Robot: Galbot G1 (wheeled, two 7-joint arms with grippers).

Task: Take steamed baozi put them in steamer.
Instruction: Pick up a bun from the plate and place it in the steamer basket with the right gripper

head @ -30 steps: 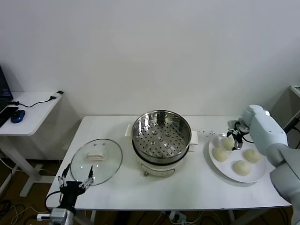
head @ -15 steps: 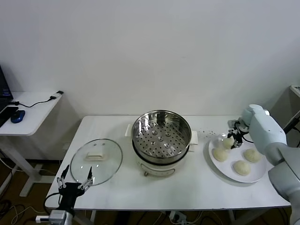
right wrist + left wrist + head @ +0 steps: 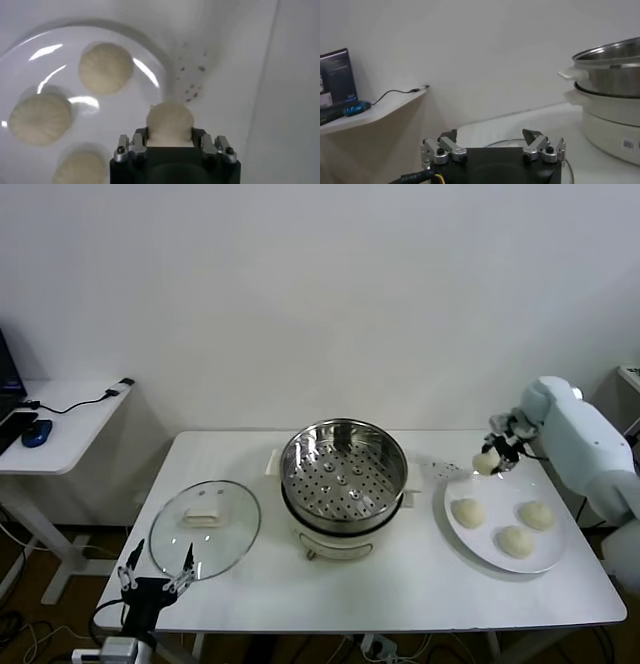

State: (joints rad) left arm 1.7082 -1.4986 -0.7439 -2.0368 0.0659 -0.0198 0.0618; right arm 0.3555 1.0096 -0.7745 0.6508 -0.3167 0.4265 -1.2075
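Observation:
Next, I let go of the baozi, which hangs above the white plate now, with my right gripper on the back part of the steamer's perforated bottom (image 3: 342, 455).
A cream-white steamed baozi (image 3: 486, 463) hangs above the back left edge of the white plate (image 3: 452, 522), with my right gripper (image 3: 491, 454) shut on it. In the right wrist view the bun (image 3: 169, 121) bulges out between the dark fingers (image 3: 141, 136) of that gripper (image 3: 169, 136). On the plate lie three more baozi (image 3: 468, 512) (image 3: 537, 515) (image 3: 516, 540). The shiny steamer (image 3: 344, 469), with nothing on its perforated bottom, stands mid-table on its white cooker base. My left gripper (image 3: 157, 570) hangs open above the table's front left corner, holding nothing.
A round glass lid (image 3: 205, 526) lies flat left of the steamer. A side desk (image 3: 65, 419) with a mouse and cable stands at far left. Small dark specks (image 3: 440, 467) dot the table between steamer and plate.
My right gripper has shut on one baozi and lifted it off the plate, up and toward the back. The left gripper has sunk slightly.

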